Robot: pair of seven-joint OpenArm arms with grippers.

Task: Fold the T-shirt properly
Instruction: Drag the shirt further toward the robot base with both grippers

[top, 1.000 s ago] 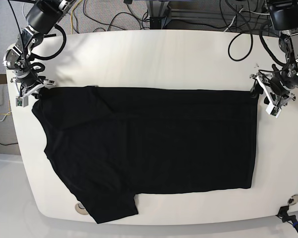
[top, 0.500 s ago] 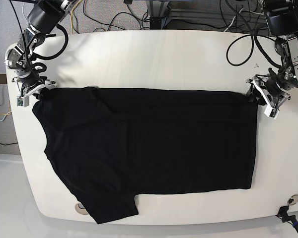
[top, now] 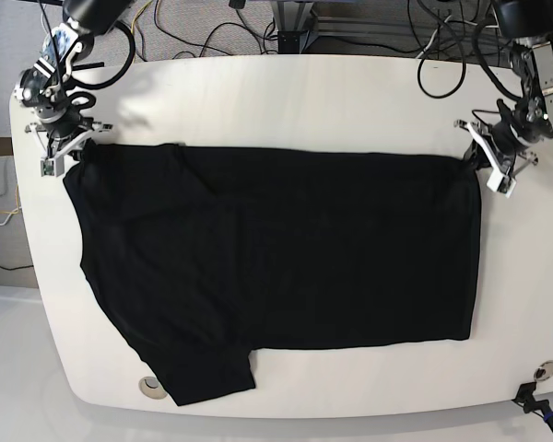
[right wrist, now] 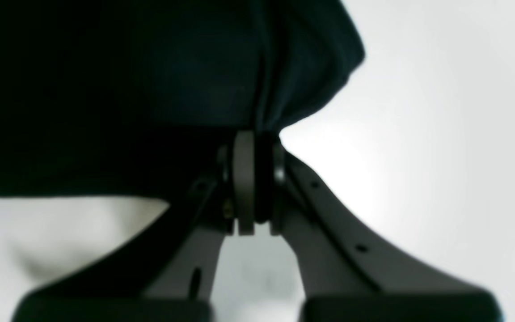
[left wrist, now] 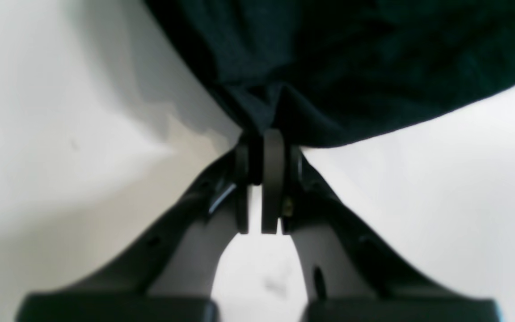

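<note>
I need to use my left gripper to release the black T-shirt's corner just inside the white table's edge [top: 497, 77] nearest my base, close to the loose cables.
The black T-shirt [top: 276, 262] lies spread over the white table [top: 304, 101], one sleeve at the front left. My left gripper [top: 477, 158] is shut on the shirt's far right corner; in the left wrist view the fingers [left wrist: 272, 179] pinch a fold of black fabric [left wrist: 329, 67]. My right gripper [top: 74, 150] is shut on the shirt's far left corner; in the right wrist view the fingers [right wrist: 244, 179] clamp bunched black cloth [right wrist: 150, 89].
Loose cables [top: 221, 32] run along the table's far edge. A round hole [top: 150, 386] sits at the front left of the table, and a black connector [top: 531, 400] at the front right corner.
Both grippers have moved toward the table's far edge, dragging the shirt's far edge with them. The whole shirt has shifted away from the front edge.
</note>
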